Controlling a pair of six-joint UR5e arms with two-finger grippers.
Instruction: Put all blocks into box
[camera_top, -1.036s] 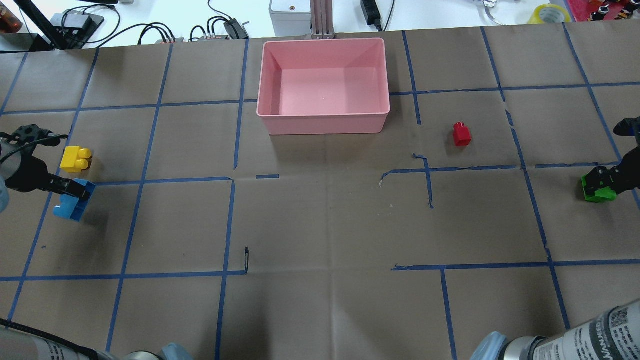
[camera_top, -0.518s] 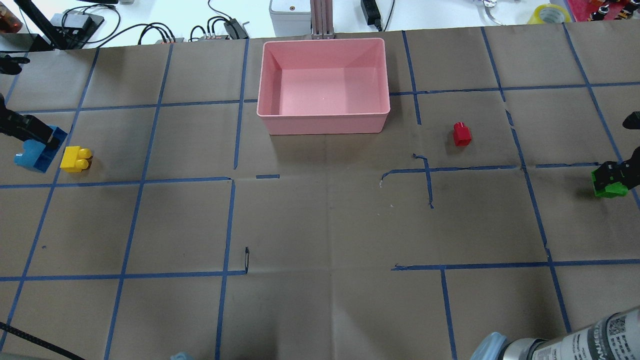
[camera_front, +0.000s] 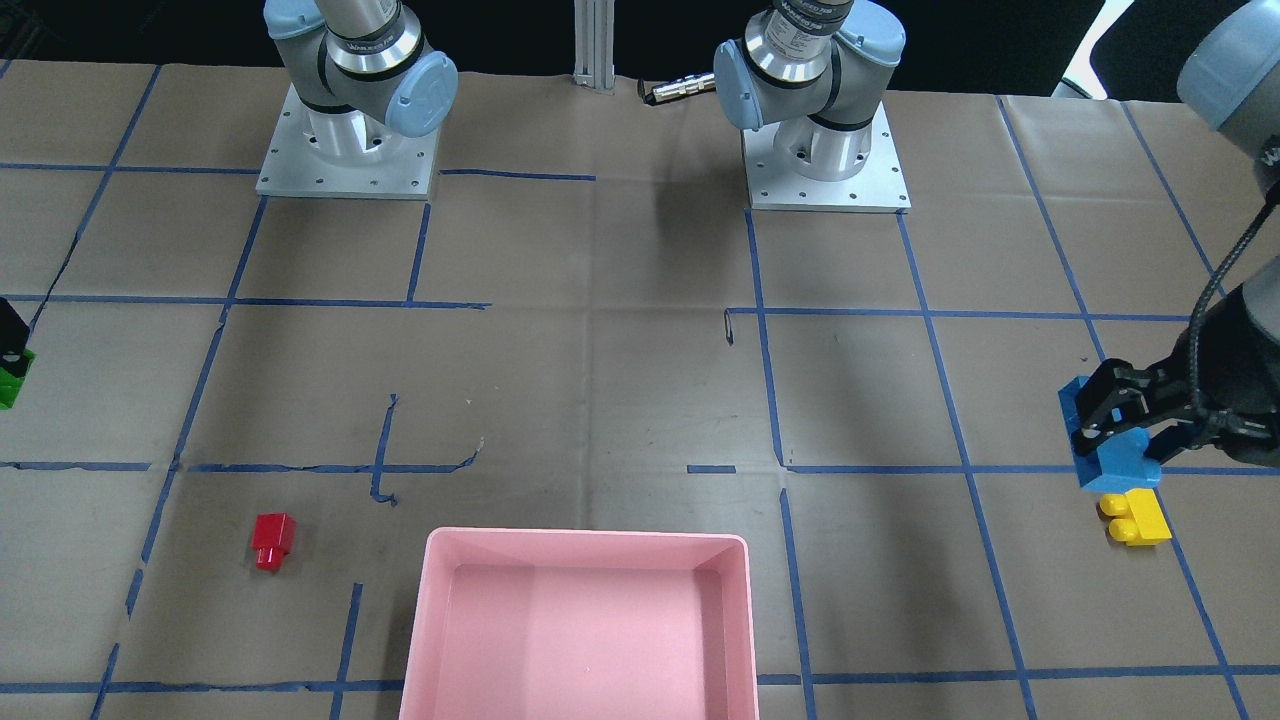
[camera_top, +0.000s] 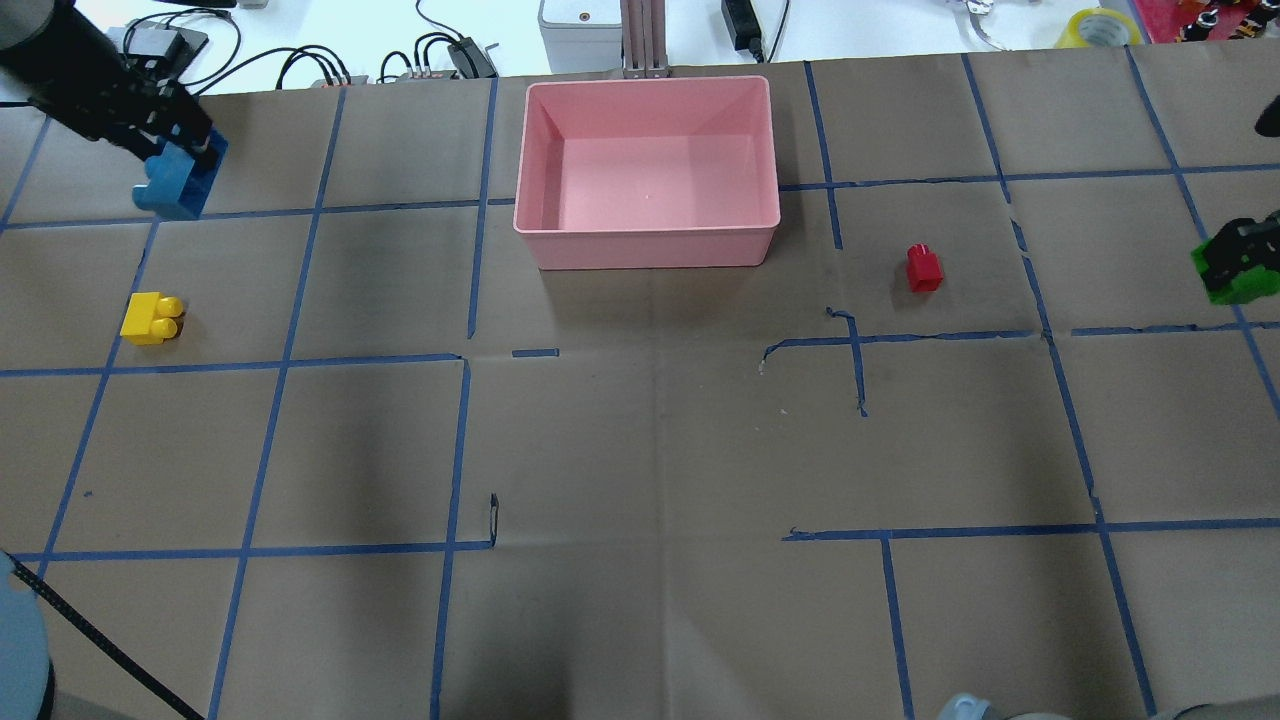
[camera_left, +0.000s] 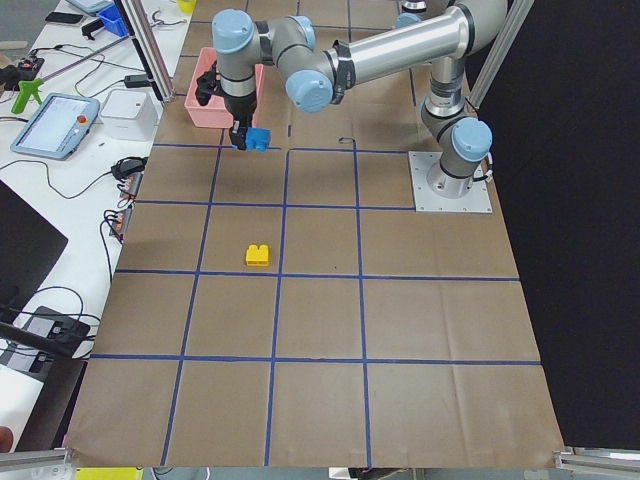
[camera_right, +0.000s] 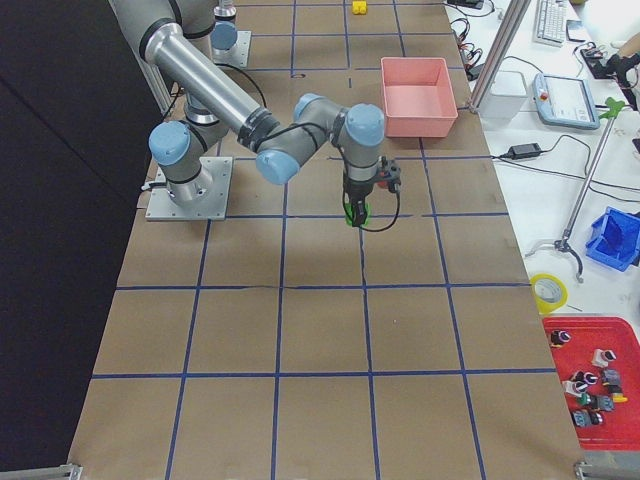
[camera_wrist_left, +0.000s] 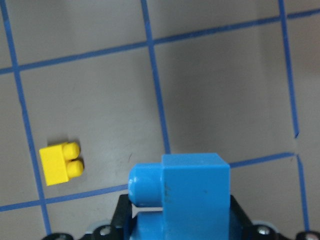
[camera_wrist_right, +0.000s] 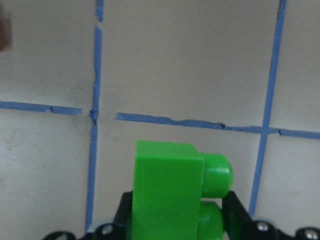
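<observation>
My left gripper has the blue brick. It will let go of it above the pink box's bottom, toward the yellow brick's side (camera_front: 645, 624), so that it drops in.
My left gripper (camera_top: 170, 150) is shut on the blue brick (camera_top: 180, 182) and holds it in the air at the far left; it also shows in the front view (camera_front: 1118, 445) and the left wrist view (camera_wrist_left: 187, 195). My right gripper (camera_top: 1235, 262) is shut on the green brick (camera_top: 1232, 280), lifted at the right edge; the brick shows at the bottom middle of the right wrist view (camera_wrist_right: 172, 195). The yellow brick (camera_top: 151, 318) lies on the table at the left. The red brick (camera_top: 923, 268) stands right of the pink box (camera_top: 646, 248), which holds nothing.
Brown paper with blue tape lines covers the table. Cables, a power unit and a metal post (camera_top: 642, 40) sit just beyond the box's far side. The two arm bases (camera_front: 345, 140) stand at the robot's side of the table.
My left gripper has carried the blue brick up and away from the robot, past the yellow brick. My right gripper has lifted the green brick and moved it the same way.
</observation>
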